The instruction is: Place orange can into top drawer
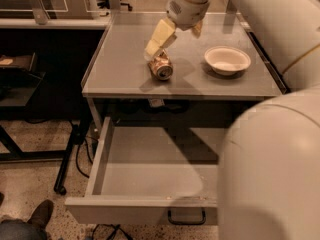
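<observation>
The gripper will close around the orange can's far half [159, 61], away from the can's silver end, before it lifts the can off the table.
The orange can [161, 67] lies on its side on the grey table top [120, 79], silver end facing me. My gripper [158, 44] comes down from the upper right and its open cream fingers hover above the can, not yet touching it. The top drawer [150, 179] is pulled open below the table, its flat grey bottom bare, with a dark handle [186, 217] at the front. My arm's large white link [270, 174] hides the drawer's right part.
A white bowl [227, 59] stands on the table to the right of the can. A dark shelf unit [20, 79] and black frame legs are at the left. A person's shoe [41, 214] is on the floor at the bottom left.
</observation>
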### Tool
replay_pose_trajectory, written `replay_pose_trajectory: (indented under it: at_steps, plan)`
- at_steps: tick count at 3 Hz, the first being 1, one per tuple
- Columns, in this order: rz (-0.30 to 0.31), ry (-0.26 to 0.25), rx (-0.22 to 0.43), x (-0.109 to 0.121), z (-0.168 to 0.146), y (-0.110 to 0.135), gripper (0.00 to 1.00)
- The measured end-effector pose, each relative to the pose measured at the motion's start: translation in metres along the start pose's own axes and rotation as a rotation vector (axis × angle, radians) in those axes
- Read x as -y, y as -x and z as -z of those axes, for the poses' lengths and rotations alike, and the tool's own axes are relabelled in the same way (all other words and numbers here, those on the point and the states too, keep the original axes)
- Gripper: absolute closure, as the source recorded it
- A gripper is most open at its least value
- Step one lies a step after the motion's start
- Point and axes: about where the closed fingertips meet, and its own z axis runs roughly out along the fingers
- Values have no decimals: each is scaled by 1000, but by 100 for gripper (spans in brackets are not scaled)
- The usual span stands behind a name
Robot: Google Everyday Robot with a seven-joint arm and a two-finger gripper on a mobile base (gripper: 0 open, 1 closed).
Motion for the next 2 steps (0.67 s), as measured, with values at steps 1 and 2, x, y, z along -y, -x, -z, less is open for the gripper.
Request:
replay_pose_trajectory:
  at_steps: [1, 2]
  plan:
    - [-44, 29, 43, 2, -2, 37, 0]
    - [-72, 31, 77, 5, -3, 59, 0]
